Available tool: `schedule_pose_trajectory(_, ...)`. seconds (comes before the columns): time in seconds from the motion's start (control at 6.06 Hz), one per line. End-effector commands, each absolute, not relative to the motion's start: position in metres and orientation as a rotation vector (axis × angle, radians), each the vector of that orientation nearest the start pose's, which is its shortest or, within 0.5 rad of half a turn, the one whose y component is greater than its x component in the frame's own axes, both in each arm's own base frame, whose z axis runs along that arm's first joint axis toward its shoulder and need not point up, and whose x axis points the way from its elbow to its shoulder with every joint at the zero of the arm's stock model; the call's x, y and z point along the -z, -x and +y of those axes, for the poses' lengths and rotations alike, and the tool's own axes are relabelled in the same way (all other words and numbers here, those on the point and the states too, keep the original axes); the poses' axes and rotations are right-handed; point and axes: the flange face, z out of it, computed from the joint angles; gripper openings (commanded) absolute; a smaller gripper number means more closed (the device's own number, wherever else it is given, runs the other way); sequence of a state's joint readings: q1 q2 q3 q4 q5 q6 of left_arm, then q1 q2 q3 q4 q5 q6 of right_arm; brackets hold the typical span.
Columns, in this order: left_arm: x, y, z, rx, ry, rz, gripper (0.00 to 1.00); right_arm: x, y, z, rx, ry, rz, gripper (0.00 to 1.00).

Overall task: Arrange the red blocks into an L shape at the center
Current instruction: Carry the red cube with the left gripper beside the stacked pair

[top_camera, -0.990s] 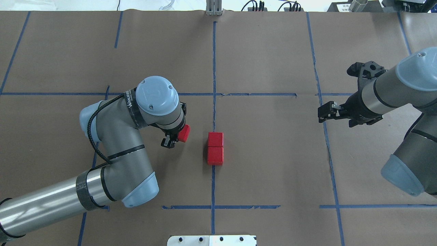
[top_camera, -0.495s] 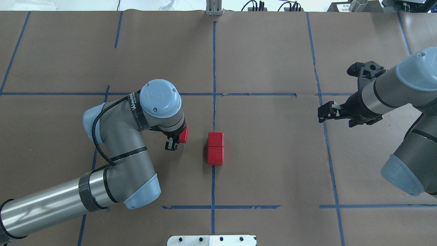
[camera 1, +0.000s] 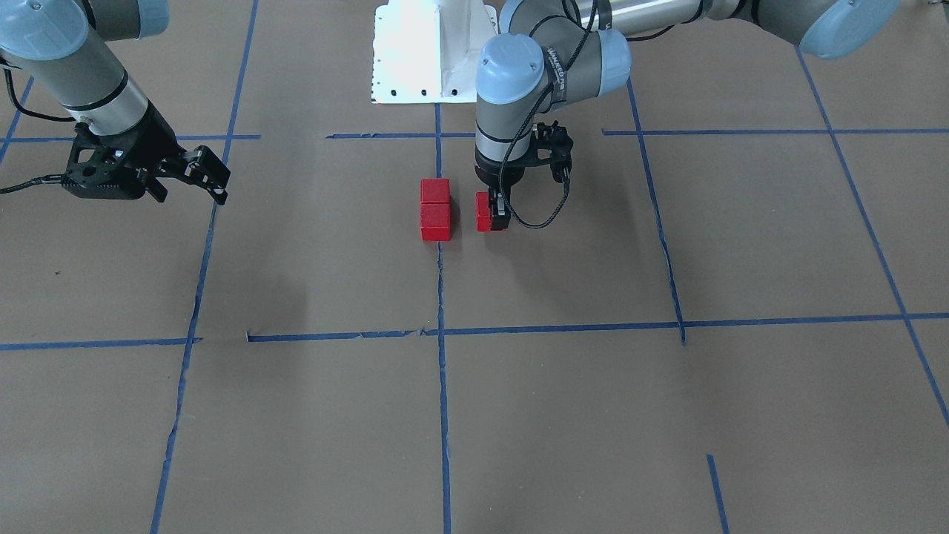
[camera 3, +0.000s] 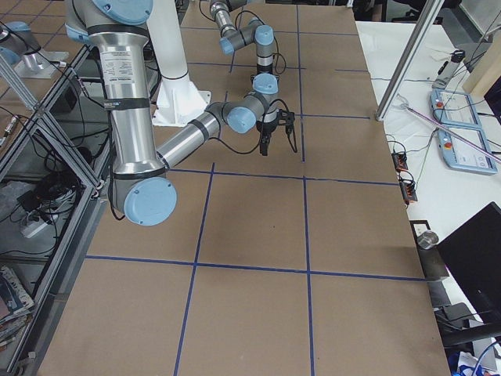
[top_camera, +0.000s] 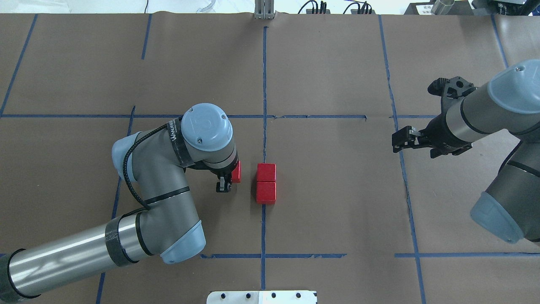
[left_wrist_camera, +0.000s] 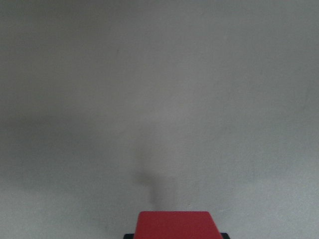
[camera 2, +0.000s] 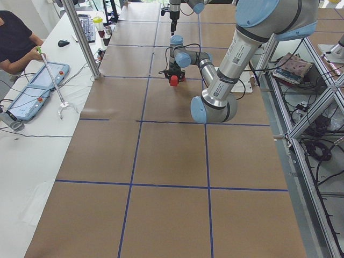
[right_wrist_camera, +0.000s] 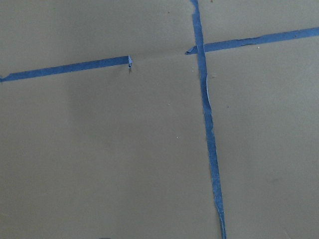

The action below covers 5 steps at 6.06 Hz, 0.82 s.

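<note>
The red block in my left gripper, now low over the paper, will be let go on the paper, snug against the side of the far block (camera 1: 463,224).
Two red blocks (top_camera: 266,172) (top_camera: 265,192) lie touching in a line on the long central blue tape line (top_camera: 264,84) of the brown paper; they also show in the front view (camera 1: 435,190) (camera 1: 435,221). My left gripper (top_camera: 231,176) is shut on the third red block (top_camera: 237,171), just left of the far block with a small gap. The front view shows the left gripper (camera 1: 491,213) and the third block (camera 1: 483,211) low over the paper. The left wrist view shows that block (left_wrist_camera: 177,225) at its bottom edge. My right gripper (top_camera: 396,141) is open and empty, far to the right.
The white robot base plate (top_camera: 261,297) sits at the near table edge. Blue tape lines (right_wrist_camera: 209,139) cross the paper under the right gripper. An operator (camera 2: 13,37) with tablets sits at a side table beyond the far edge.
My left arm has moved right, carrying the red block closer to the two blocks on the centre line. The right arm has not moved.
</note>
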<state>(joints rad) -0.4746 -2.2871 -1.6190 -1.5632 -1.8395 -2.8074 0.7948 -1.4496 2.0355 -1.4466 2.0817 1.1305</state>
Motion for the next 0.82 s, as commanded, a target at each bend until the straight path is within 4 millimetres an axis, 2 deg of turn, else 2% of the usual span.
schedule_pose_trajectory(0.0, -0.208, -0.596, -0.422, 1.525, 0.58, 0.654, 0.0, -0.368, 0.298, -0.423, -0.15, -0.003, -0.849, 1.0)
schedule_pose_trajectory(0.66, -0.202, -0.609, -0.419, 1.52, 0.581, 0.644, 0.0, -0.368, 0.299, -0.422, -0.147, -0.001, -0.849, 1.0)
